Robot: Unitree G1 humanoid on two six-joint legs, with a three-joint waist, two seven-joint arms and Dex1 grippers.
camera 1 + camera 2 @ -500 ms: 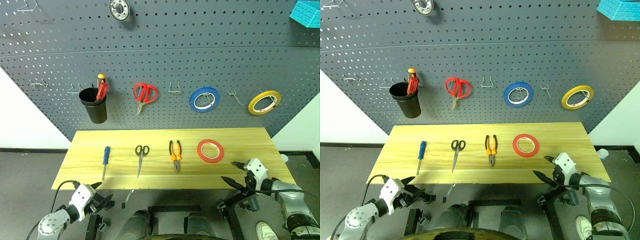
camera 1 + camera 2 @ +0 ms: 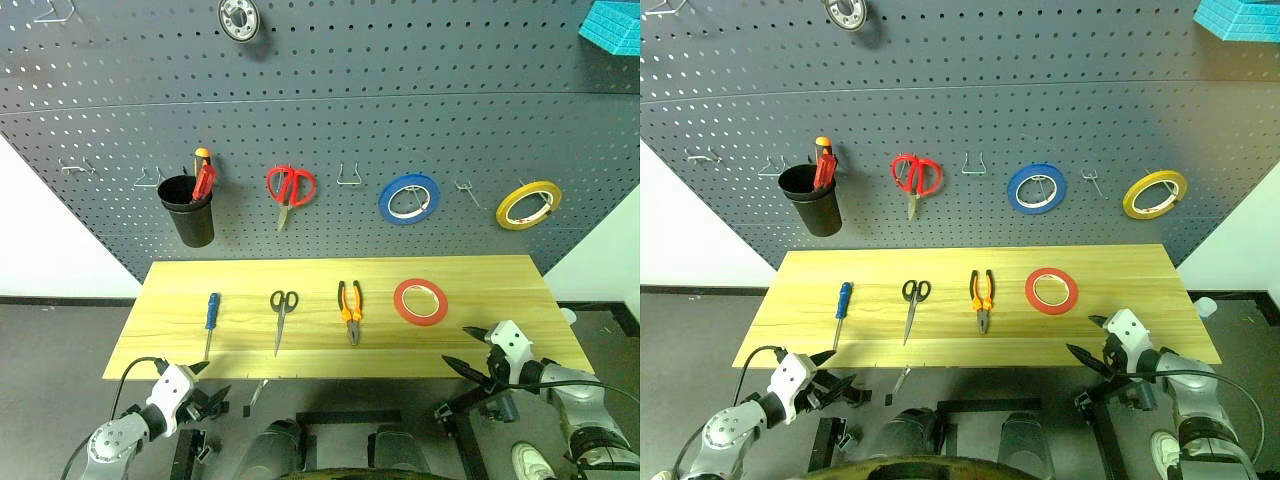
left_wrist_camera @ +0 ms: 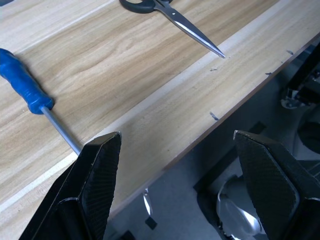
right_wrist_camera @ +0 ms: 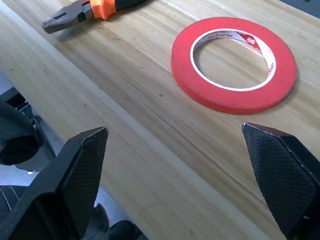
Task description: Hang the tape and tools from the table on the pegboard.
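Next, my right gripper should go to the red tape ring's near side (image 2: 411,318) (image 4: 192,84), facing the table's front edge, and close there.
On the pale wooden table (image 2: 480,275) a blue-handled screwdriver (image 2: 211,318), black-handled scissors (image 2: 282,312), orange-and-black pliers (image 2: 350,308) and a red tape ring (image 2: 420,301) lie in a row. Behind it rises the dark grey pegboard (image 2: 400,100). My left gripper (image 2: 205,390) hangs open just below the table's front edge. In its wrist view the left gripper (image 3: 177,134) faces the screwdriver's shaft (image 3: 60,131) and the scissor tips (image 3: 200,40). My right gripper (image 2: 456,344) stands open over the front right edge, a short way from the tape (image 4: 233,64), nothing between its fingers.
On the pegboard hang a black cup (image 2: 190,212) holding a red-orange-handled tool, red scissors (image 2: 290,187), a blue ring (image 2: 408,198) and a yellow ring (image 2: 528,204). Bare hooks (image 2: 348,178) (image 2: 467,190) sit between them, more at the left (image 2: 75,167).
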